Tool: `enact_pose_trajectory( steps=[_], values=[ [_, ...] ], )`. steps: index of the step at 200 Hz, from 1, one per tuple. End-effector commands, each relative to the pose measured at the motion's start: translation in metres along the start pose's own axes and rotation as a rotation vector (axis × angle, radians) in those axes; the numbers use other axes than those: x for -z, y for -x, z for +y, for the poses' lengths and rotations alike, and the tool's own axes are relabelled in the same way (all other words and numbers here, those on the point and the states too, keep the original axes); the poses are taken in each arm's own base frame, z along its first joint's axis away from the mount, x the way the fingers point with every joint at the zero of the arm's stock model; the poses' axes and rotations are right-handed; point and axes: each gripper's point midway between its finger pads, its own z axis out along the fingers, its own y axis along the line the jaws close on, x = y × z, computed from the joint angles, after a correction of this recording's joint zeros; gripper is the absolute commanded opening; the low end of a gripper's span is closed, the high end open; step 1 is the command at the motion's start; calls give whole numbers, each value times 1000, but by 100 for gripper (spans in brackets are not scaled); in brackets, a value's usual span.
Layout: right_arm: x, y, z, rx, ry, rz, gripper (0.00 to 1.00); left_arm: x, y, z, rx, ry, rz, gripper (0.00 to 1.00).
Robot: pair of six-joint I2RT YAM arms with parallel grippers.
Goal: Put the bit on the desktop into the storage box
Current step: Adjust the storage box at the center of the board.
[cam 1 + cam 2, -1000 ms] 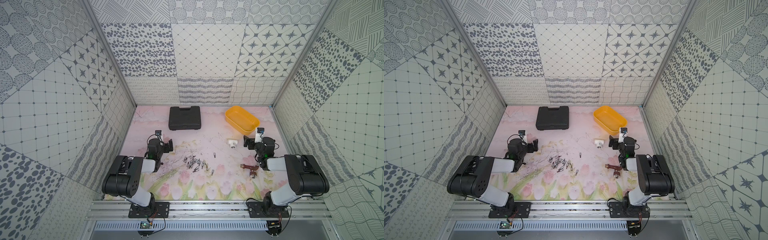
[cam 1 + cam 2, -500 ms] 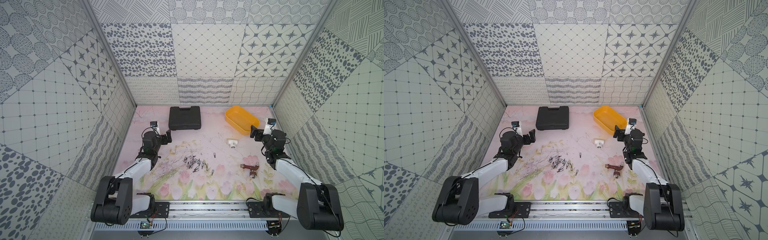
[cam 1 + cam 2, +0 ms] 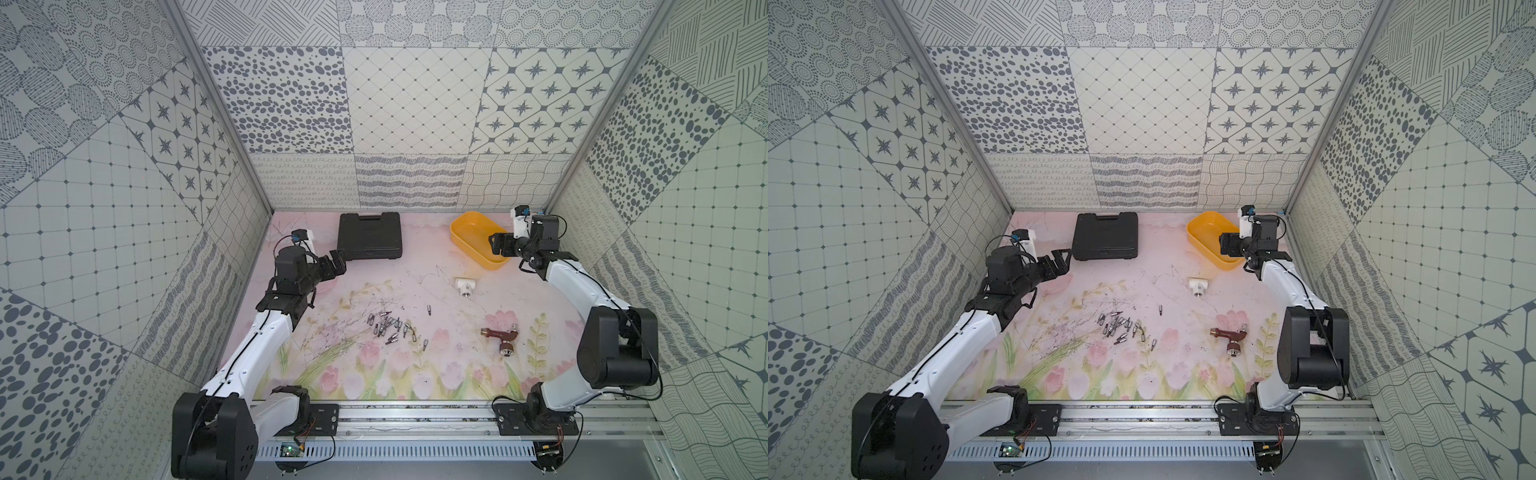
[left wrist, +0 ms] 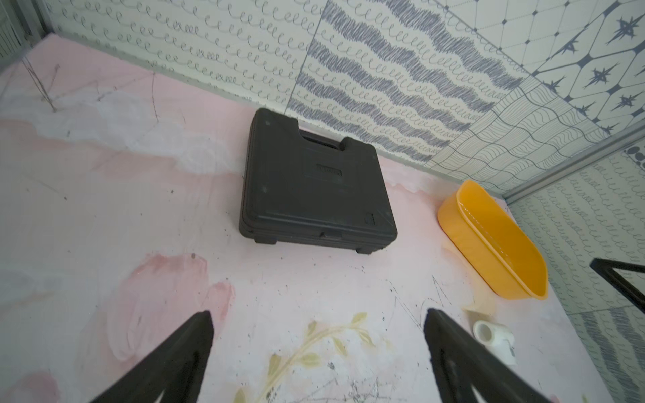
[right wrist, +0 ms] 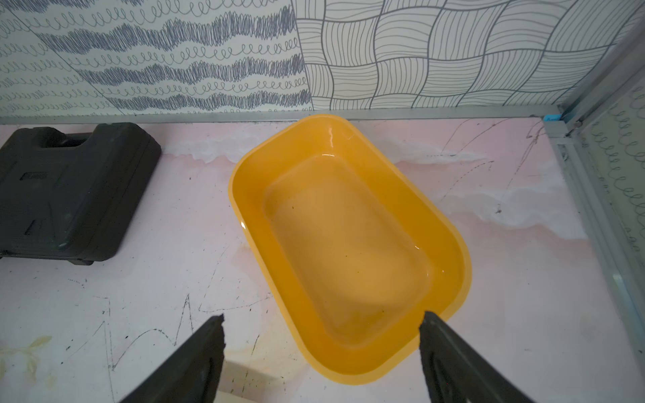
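Note:
My right gripper grips the rim of the yellow storage box point(image 3: 461, 239) point(image 5: 251, 238) next, along the box's long side facing the black tool case.
Several small metal bits point(image 3: 390, 328) lie scattered mid-table in both top views, one bit point(image 3: 1160, 308) a little apart to the right. The yellow storage box point(image 3: 473, 235) sits at the back right with nothing in it point(image 5: 349, 244). My right gripper point(image 5: 323, 315) hangs open above its near end, jaws wide with nothing between them; it also shows in a top view point(image 3: 498, 245). My left gripper point(image 4: 317, 314) is open over bare table, just short of the black case's front left corner point(image 3: 334, 266). No bit shows in either wrist view.
A closed black tool case point(image 3: 369, 236) lies at the back centre. A white pipe fitting point(image 3: 465, 286) sits in front of the storage box, and a brown tap point(image 3: 503, 336) lies near the right arm. Patterned walls close in three sides.
Both arms have stretched out from their folded pose toward the back. The right gripper has moved over the storage box's near end, the left toward the black case.

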Motion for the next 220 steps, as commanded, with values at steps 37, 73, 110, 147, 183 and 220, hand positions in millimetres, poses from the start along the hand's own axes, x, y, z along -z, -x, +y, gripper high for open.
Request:
enact_pose_trajectory(
  steps=[37,73,110,147,183,220],
  values=[
    [-56,6,43,141,121,118,87,5,-61,-3,155,-49,262,99],
    [-90,-2,70,207,166,185,84,1,-65,0,151,-39,279,99],
    [-120,-11,78,230,176,239,78,-1,-70,6,147,-14,286,99],
    [-137,-17,74,259,161,267,72,-1,-72,9,147,-1,288,99],
    [-147,-26,74,296,178,301,58,-3,-74,11,153,6,298,99],
    [-152,-32,75,331,197,315,36,-4,-76,13,152,15,304,99]
  ],
)
